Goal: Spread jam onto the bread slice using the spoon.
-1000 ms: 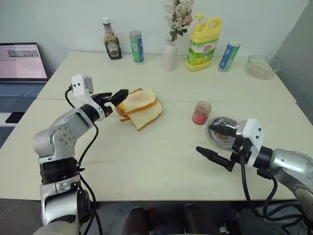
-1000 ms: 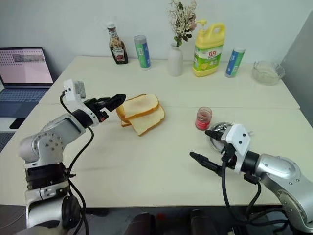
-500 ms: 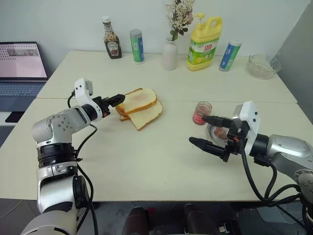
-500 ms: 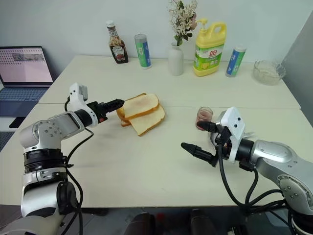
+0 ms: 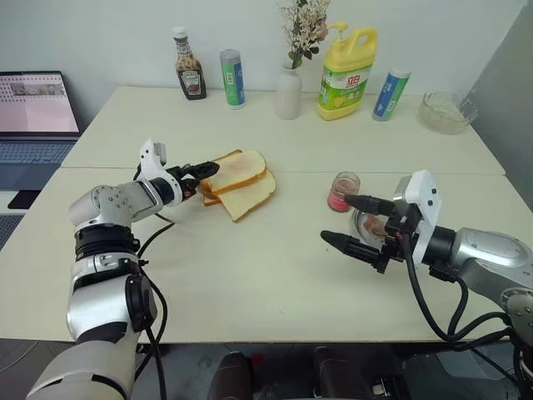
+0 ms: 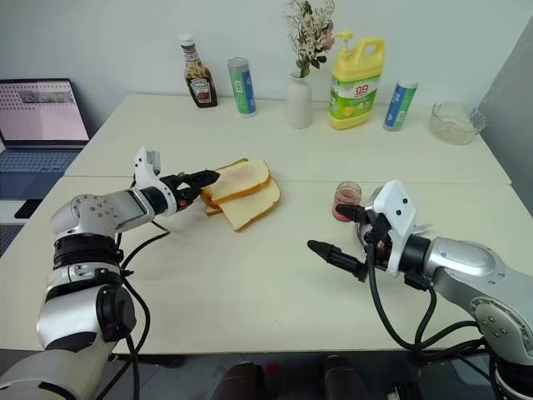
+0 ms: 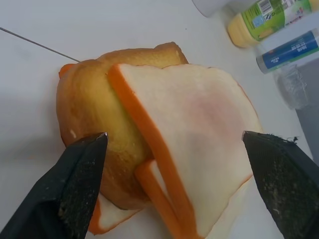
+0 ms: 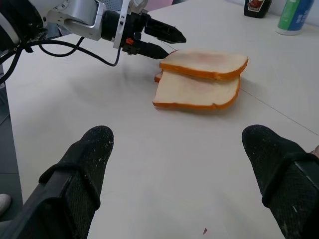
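The open fingers of my left gripper reach across both the end piece and the bread slice, so I should pinch just the bread slice's crust (image 7: 155, 145) before I lift that slice.
A stack of bread lies left of the table's middle. The bread slice (image 5: 239, 169) is the top piece, white with a faintly browned centre (image 7: 199, 124). It rests on another slice (image 5: 252, 197) and on a thick orange-crusted end piece (image 7: 94, 99). My left gripper (image 5: 206, 176) is open and level at the stack's left edge, its jaws either side of the end piece without touching it. The jam jar (image 5: 342, 192) stands right of centre. My right gripper (image 5: 336, 218) is open above the table in front of the jar, pointing at the bread (image 8: 204, 62). The steel dish (image 5: 366, 227) is mostly hidden behind it, and the spoon is hidden.
Along the far edge stand a ketchup bottle (image 5: 190, 65), a green can (image 5: 233, 79), a white vase with flowers (image 5: 289, 92), a yellow detergent bottle (image 5: 346, 73), a blue tube (image 5: 390, 96) and a glass bowl (image 5: 446, 112). A laptop (image 5: 33, 117) sits far left.
My left arm dropped its elbow, and its gripper rolled and sank slightly to the bread stack's edge. My right gripper rose a little and turned toward the bread, then held still.
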You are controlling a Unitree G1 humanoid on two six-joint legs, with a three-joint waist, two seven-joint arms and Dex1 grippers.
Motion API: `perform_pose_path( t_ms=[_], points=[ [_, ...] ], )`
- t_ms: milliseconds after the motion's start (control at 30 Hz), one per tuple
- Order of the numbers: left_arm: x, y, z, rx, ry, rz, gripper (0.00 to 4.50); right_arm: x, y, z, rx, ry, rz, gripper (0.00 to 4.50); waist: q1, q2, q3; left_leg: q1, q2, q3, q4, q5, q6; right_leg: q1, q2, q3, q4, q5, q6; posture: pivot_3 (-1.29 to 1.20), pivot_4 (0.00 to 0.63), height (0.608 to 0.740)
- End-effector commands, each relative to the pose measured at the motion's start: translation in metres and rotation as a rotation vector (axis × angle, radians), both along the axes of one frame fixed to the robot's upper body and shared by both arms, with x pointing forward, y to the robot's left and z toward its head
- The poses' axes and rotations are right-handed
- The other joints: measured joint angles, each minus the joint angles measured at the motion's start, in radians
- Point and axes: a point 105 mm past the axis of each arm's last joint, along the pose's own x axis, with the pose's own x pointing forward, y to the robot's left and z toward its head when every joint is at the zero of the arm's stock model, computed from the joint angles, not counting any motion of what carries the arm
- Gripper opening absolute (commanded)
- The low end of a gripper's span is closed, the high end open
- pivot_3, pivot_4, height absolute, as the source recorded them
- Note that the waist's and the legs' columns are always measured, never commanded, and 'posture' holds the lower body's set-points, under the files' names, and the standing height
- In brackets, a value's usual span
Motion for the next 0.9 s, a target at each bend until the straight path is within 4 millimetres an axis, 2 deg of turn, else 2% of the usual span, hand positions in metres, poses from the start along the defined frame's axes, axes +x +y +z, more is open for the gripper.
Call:
perform_pose_path(
  t_ms=[33, 200, 267, 367, 533, 700, 733, 900],
  points=[
    [0.008, 0.003, 0.013, 0.011, -0.045, 0.014, 4.50, -0.004, 0.002, 0.009, -0.001, -0.046, 0.011, 4.46, 0.000, 0.000, 0.000, 0.000, 0.000, 0.000, 0.000, 0.000, 0.000, 0.000, 0.000, 0.000, 0.000, 0.000, 0.000, 0.00, 0.150, 0.740],
    [0.014, -0.003, 0.016, 0.033, -0.058, -0.008, 4.50, -0.005, 0.004, 0.009, 0.004, -0.043, 0.012, 4.46, 0.000, 0.000, 0.000, -0.003, 0.000, 0.000, 0.000, 0.000, 0.000, -0.004, 0.000, 0.000, 0.001, 0.000, 0.000, 0.00, 0.150, 0.740],
    [0.015, -0.004, 0.015, 0.056, -0.061, -0.020, 4.11, -0.005, 0.004, 0.009, 0.005, -0.042, 0.012, 4.50, 0.000, 0.000, 0.000, -0.007, 0.000, 0.000, 0.001, 0.000, 0.000, -0.007, 0.000, 0.000, 0.001, 0.000, 0.000, 0.00, 0.150, 0.740],
    [0.015, -0.007, 0.013, 0.056, -0.053, -0.041, 3.32, -0.005, 0.005, 0.009, 0.006, -0.041, 0.011, 4.50, 0.000, 0.000, 0.000, -0.007, 0.000, 0.000, 0.001, 0.000, 0.000, -0.007, 0.000, 0.000, 0.001, 0.000, 0.000, 0.00, 0.150, 0.740],
    [0.014, -0.009, 0.007, 0.106, -0.053, -0.076, 1.71, -0.005, 0.005, 0.008, 0.007, -0.041, 0.006, 4.50, 0.000, 0.000, 0.000, -0.009, 0.000, -0.001, 0.001, 0.000, 0.000, -0.008, 0.000, -0.001, 0.001, 0.000, 0.000, 0.00, 0.150, 0.740],
    [0.014, -0.006, 0.012, 0.149, -0.107, -0.087, 0.13, -0.006, 0.005, 0.008, 0.010, -0.040, 0.007, 4.50, 0.000, 0.000, 0.000, -0.009, 0.000, -0.001, 0.001, 0.000, 0.000, -0.008, 0.000, -0.002, 0.001, 0.000, 0.000, 0.00, 0.150, 0.740],
    [0.015, -0.006, 0.018, 0.140, -0.142, -0.089, 0.01, -0.006, 0.005, 0.008, 0.011, -0.040, 0.007, 4.50, 0.000, 0.000, 0.000, -0.009, 0.000, -0.001, 0.001, 0.000, 0.000, -0.008, 0.000, -0.002, 0.001, 0.000, 0.000, 0.00, 0.150, 0.740],
    [0.012, -0.004, 0.042, 0.192, -0.316, -0.121, 0.01, -0.006, 0.006, 0.008, 0.013, -0.041, 0.012, 4.50, 0.000, 0.000, 0.000, -0.009, 0.000, -0.002, 0.001, 0.000, 0.000, -0.009, 0.000, -0.002, 0.001, 0.001, 0.000, 0.00, 0.150, 0.740]
  ],
)
